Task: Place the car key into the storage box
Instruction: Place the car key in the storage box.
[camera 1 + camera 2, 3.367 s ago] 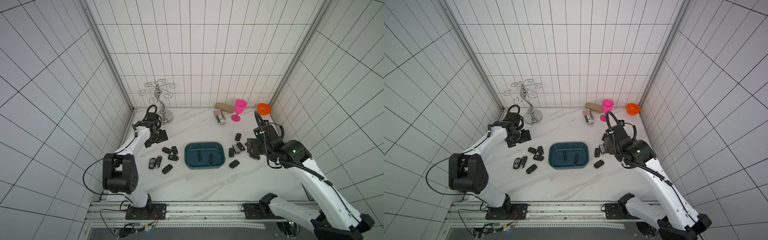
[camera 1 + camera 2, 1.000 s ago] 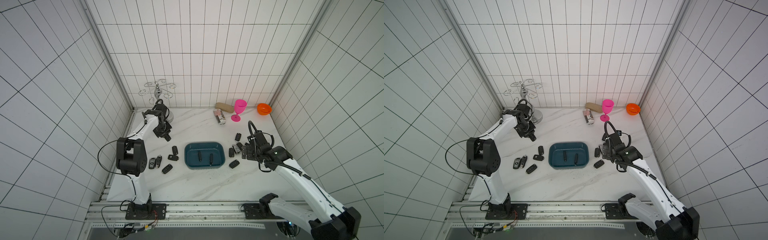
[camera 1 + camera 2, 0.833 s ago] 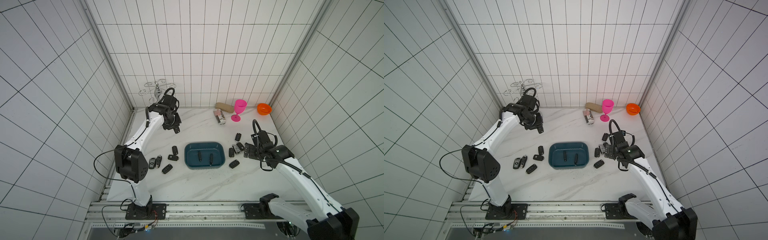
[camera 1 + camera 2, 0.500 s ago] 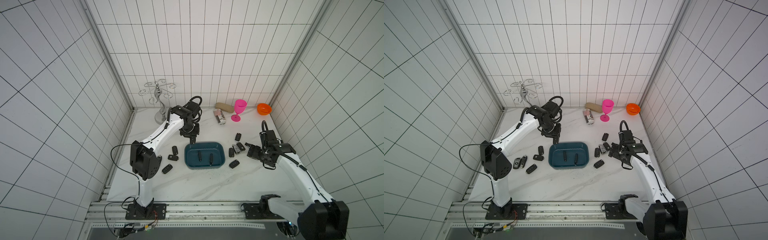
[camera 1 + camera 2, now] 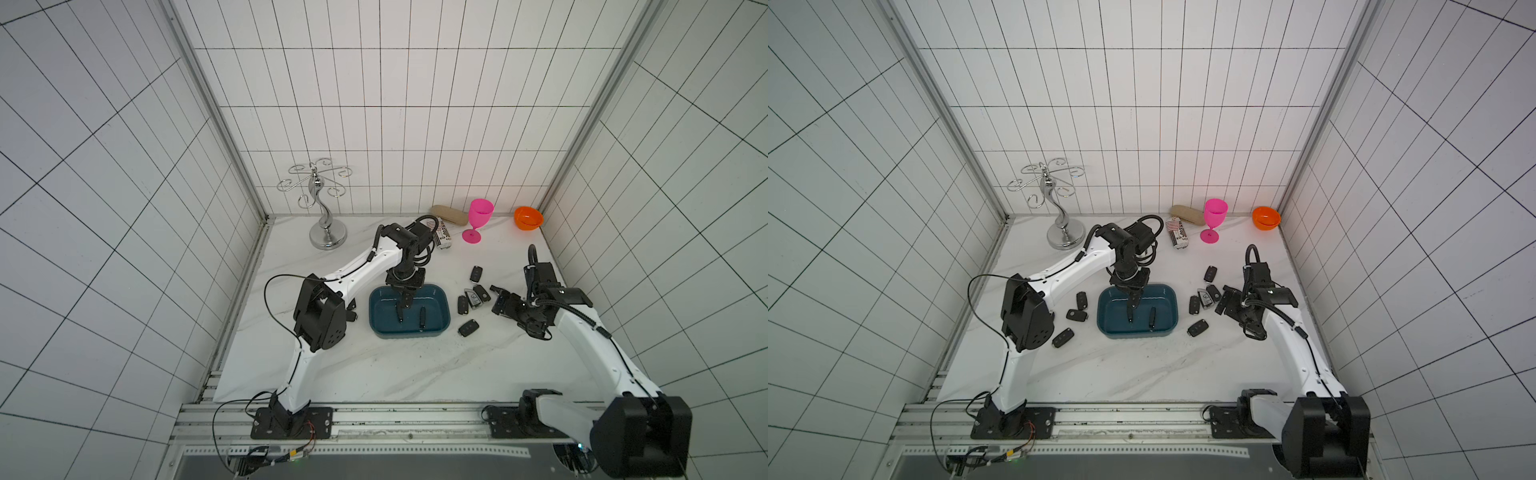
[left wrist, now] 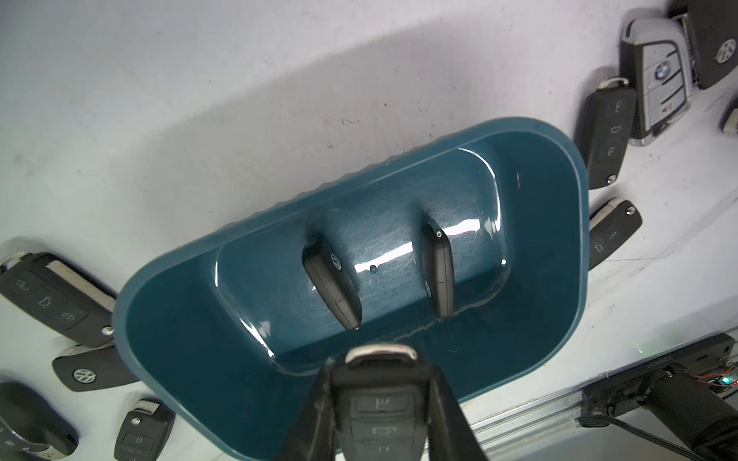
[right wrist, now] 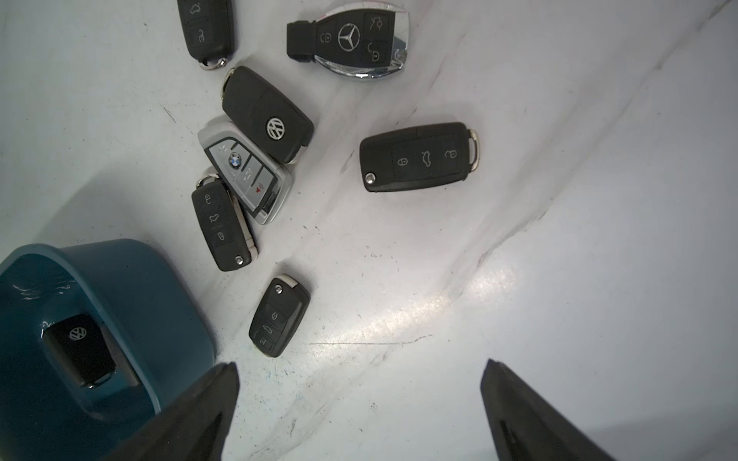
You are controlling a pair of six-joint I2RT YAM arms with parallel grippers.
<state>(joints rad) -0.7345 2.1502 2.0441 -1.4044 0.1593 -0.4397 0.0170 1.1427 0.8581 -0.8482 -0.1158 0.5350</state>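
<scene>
Next, my left gripper puts the black car key down on the storage box's bottom (image 5: 390,313) (image 6: 286,299), beside the key nearer the silver rack.
The storage box (image 5: 446,309), a shallow teal tub, sits mid-table in both top views (image 5: 1106,320). Two black keys (image 6: 333,285) (image 6: 439,275) lie on its floor. My left gripper (image 5: 405,300) (image 5: 1133,300) points down over the box's rear half, shut on a black car key (image 6: 379,403) with a silver end, which is held over the box interior (image 6: 179,319). My right gripper (image 5: 498,299) (image 7: 359,365) hovers open over bare table right of the box, nothing between its fingers.
Several loose keys lie right of the box, among them a BMW fob (image 7: 243,171) and a Mercedes key (image 7: 351,40); more lie left of it (image 5: 1076,315). At the back stand a silver rack (image 5: 328,232), a can (image 5: 442,239), a pink goblet (image 5: 478,216) and an orange bowl (image 5: 528,217).
My left arm swung from the table's left rear across to above the box, carrying the key. My right arm came down beside the loose keys, staying open.
</scene>
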